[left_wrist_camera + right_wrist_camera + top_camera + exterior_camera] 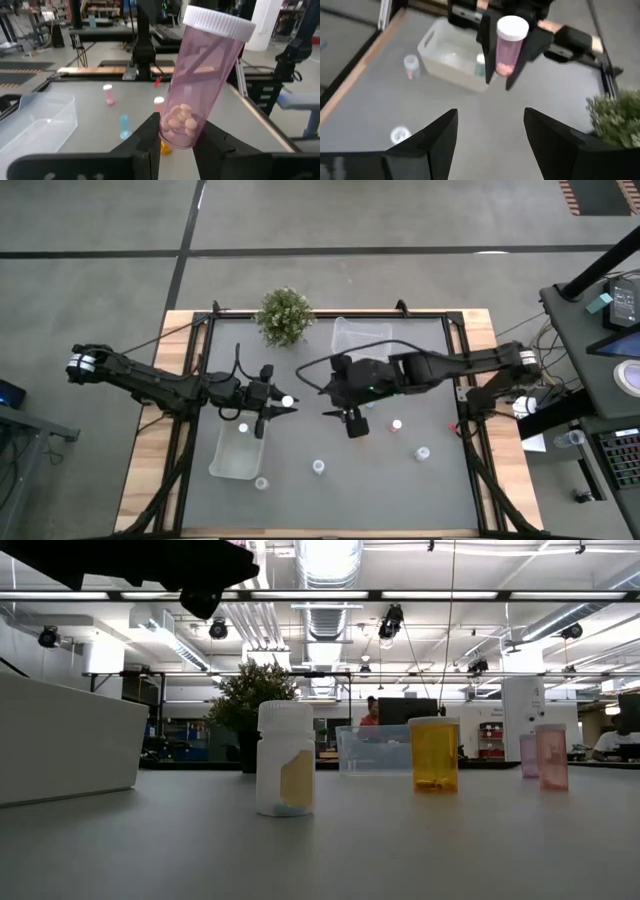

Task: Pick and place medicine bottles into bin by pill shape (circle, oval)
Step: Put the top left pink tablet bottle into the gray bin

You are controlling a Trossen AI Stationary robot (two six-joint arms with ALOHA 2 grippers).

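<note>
I will hold the pink bottle with my right gripper, as my left gripper pinches its lower body, while my left gripper takes it near its white cap (219, 23).
My left gripper (283, 404) holds a pink medicine bottle (200, 85) with a white cap, above the table beside the near-left opaque bin (240, 452). The right wrist view shows this bottle (509, 45) facing my right gripper (490, 135), which hangs open and empty over the table's middle (355, 420). One pale bottle (480, 65) stands in that bin. More bottles stand on their bases on the table: white (285, 760), orange (435, 755) and pink (550, 755). A clear bin (355, 335) stands at the far edge. My left gripper pinches the pink bottle's lower body (172, 132) between its two fingers (150, 137), just above the base where the pills lie. The fingers point level, coming from the table's left. The bottle is lifted clear of the table, cap up and tilted to one side.
A green bushy plant (285, 315) stands at the far edge, left of the far bin. Loose bottles (319, 467), (261, 482), (397, 423), (422, 452) dot the near half of the table. Black frame rails border the mat on all sides.
</note>
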